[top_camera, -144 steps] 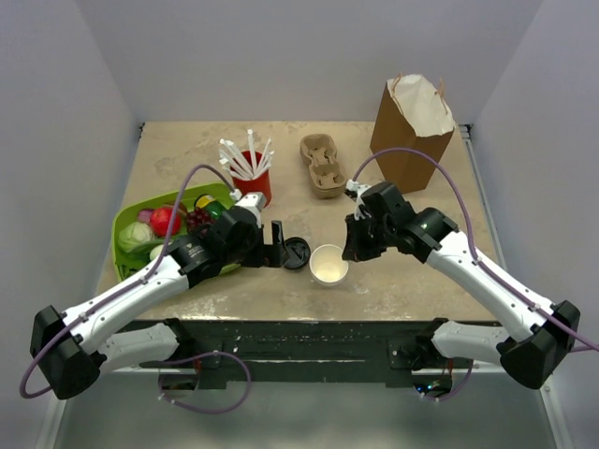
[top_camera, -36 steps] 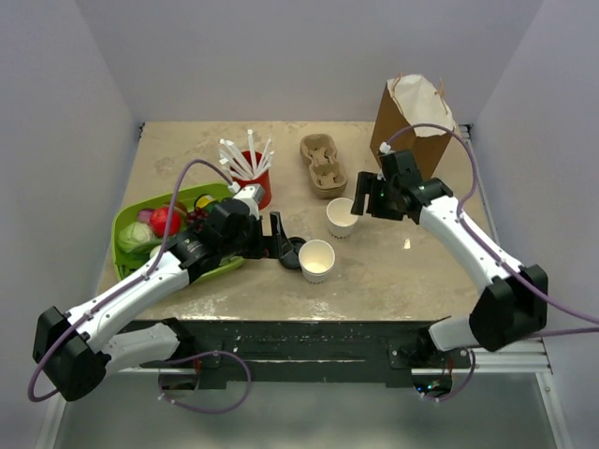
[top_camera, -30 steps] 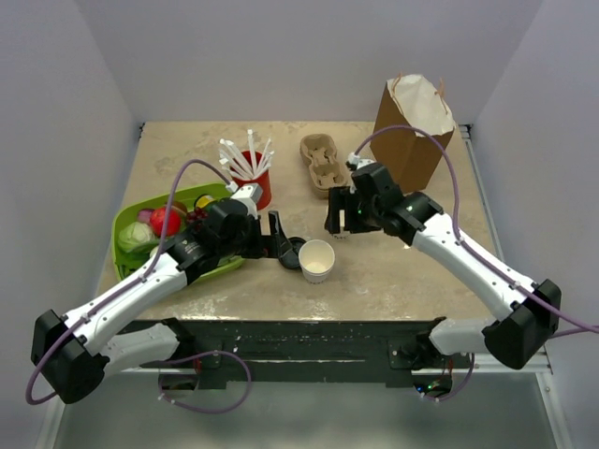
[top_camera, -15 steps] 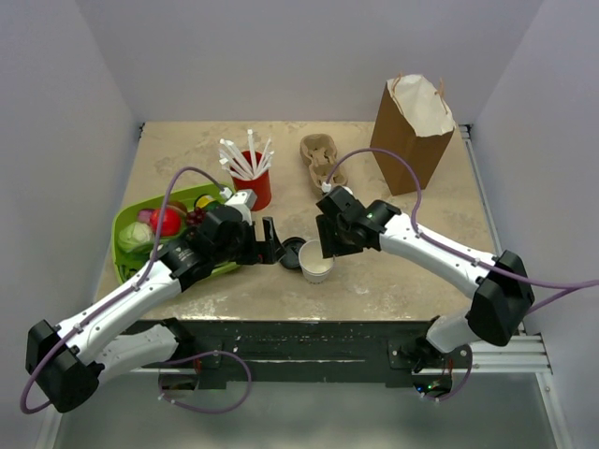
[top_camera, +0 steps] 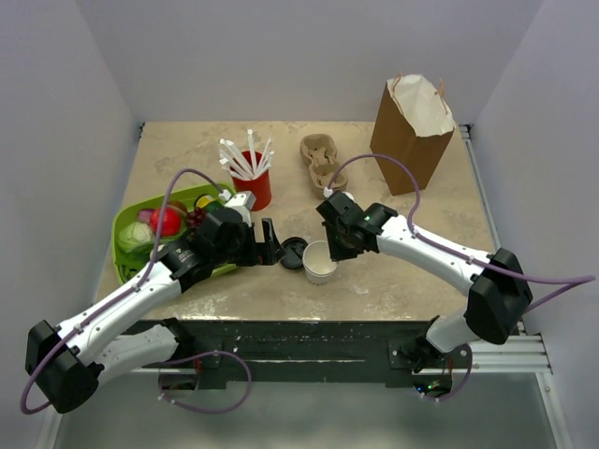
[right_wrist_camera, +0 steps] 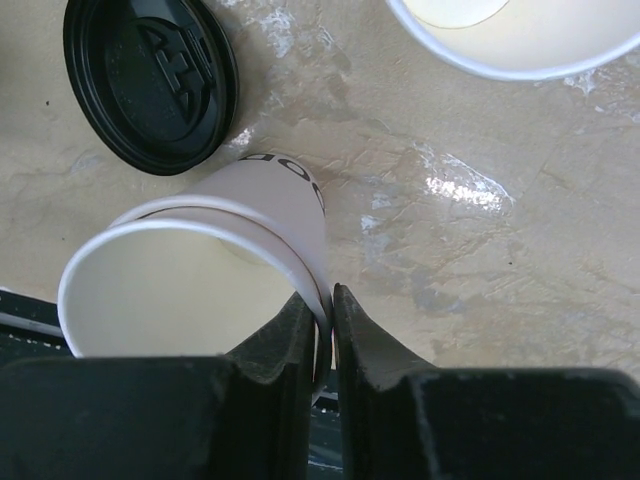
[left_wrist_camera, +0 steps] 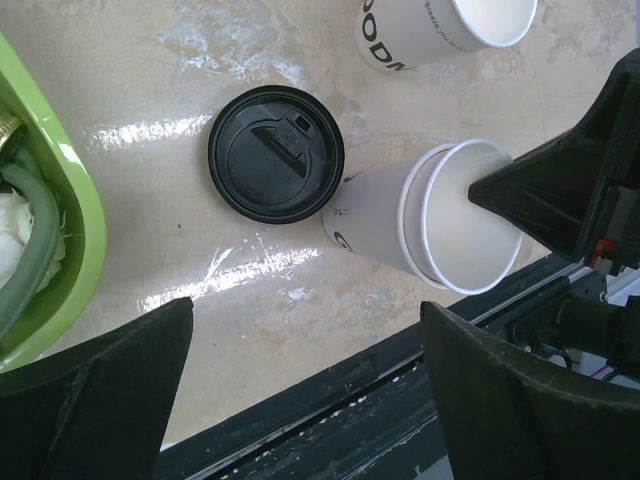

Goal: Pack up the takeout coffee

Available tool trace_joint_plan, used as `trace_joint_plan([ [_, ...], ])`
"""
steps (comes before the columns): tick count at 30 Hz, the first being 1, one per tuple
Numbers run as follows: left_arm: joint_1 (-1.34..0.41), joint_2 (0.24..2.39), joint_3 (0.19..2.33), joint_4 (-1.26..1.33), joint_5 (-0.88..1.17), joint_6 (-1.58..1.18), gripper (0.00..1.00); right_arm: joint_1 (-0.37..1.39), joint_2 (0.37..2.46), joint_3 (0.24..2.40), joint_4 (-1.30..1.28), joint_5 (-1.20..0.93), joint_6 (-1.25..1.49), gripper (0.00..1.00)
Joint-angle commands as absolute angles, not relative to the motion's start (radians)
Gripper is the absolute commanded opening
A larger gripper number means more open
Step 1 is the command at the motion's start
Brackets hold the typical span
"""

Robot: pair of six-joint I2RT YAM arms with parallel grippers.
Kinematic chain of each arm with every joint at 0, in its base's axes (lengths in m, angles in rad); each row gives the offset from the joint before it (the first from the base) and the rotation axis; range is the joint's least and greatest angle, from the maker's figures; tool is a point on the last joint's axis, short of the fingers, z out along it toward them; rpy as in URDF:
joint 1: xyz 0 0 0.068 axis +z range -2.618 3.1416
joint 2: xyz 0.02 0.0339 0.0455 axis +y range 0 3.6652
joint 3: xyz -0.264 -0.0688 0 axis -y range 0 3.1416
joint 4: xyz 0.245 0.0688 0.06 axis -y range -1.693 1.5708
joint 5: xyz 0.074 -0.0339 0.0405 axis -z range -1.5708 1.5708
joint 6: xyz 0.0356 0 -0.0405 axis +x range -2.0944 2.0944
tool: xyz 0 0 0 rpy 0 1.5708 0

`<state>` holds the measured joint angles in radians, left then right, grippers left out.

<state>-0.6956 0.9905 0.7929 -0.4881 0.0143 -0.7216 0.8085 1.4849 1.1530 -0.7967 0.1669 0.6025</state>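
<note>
The left gripper needs to close on the black lid's edge (top_camera: 303,263) (left_wrist_camera: 331,201), on the side next to the white paper cup that the right gripper holds.
A lidless white paper cup (top_camera: 320,265) (left_wrist_camera: 385,225) (right_wrist_camera: 275,205) stands near the table's front edge and shows a double rim. My right gripper (top_camera: 335,249) (right_wrist_camera: 326,305) is shut on its rim, one finger inside and one outside. A loose black lid (top_camera: 295,253) (left_wrist_camera: 277,152) (right_wrist_camera: 150,80) lies flat just left of the cup. My left gripper (top_camera: 270,245) (left_wrist_camera: 305,305) hangs open beside the lid, holding nothing. A second lidless white cup (left_wrist_camera: 430,35) (right_wrist_camera: 520,40) stands just behind; my right arm hides it in the top view. The takeout coffee is out of view.
A brown paper bag (top_camera: 412,126) stands open at the back right. A cardboard cup carrier (top_camera: 321,164) lies at the back middle, and a red holder of straws (top_camera: 253,176) to its left. A green tray (top_camera: 126,265) of fruit sits under my left arm.
My right gripper has come forward and left from the rear cup to the near cup and closed on its rim. My left gripper has stayed open beside the lid.
</note>
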Motion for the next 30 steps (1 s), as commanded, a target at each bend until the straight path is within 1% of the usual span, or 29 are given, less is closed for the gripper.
trace_joint_plan([
  [1, -0.69, 0.986, 0.785, -0.468, 0.008, -0.729, 1.0, 0.805, 1.479, 1.157, -0.831, 0.233, 0.618, 0.14],
  [3, -0.692, 0.992, 0.784, -0.466, 0.003, -0.727, 1.0, 0.795, 1.465, 1.155, -0.859, 0.274, 0.621, 0.14],
  [6, -0.69, 1.015, 0.792, -0.466, 0.003, -0.726, 1.0, 0.72, 1.413, 1.123, -0.896, 0.276, 0.617, 0.13],
  [7, -0.69, 1.031, 0.796, -0.463, 0.003, -0.726, 1.0, 0.66, 1.373, 1.096, -0.906, 0.275, 0.603, 0.13],
  [11, -0.69, 1.086, 0.814, -0.443, 0.002, -0.71, 1.0, 0.529, 1.293, 1.057, -0.946, 0.322, 0.562, 0.13],
  [14, -0.69, 1.144, 0.841, -0.422, 0.003, -0.701, 1.0, 0.428, 1.266, 1.049, -0.954, 0.321, 0.526, 0.14],
  [18, -0.692, 1.239, 0.891, -0.397, 0.003, -0.695, 1.0, 0.313, 1.267, 1.042, -0.928, 0.313, 0.489, 0.15],
  [24, -0.73, 1.373, 0.991, -0.37, 0.002, -0.681, 1.0, 0.236, 1.295, 1.028, -0.911, 0.321, 0.437, 0.17],
  [25, -0.742, 1.403, 1.005, -0.377, 0.003, -0.678, 1.0, 0.23, 1.296, 1.026, -0.911, 0.321, 0.436, 0.19],
  [27, -0.775, 1.455, 1.047, -0.403, -0.061, -0.675, 1.0, 0.221, 1.286, 1.031, -0.913, 0.316, 0.431, 0.21],
  [28, -0.781, 1.471, 1.06, -0.414, -0.069, -0.672, 1.0, 0.218, 1.281, 1.041, -0.916, 0.324, 0.434, 0.26],
  [30, -0.793, 1.503, 1.097, -0.439, -0.084, -0.673, 1.0, 0.216, 1.263, 1.058, -0.934, 0.343, 0.44, 0.32],
])
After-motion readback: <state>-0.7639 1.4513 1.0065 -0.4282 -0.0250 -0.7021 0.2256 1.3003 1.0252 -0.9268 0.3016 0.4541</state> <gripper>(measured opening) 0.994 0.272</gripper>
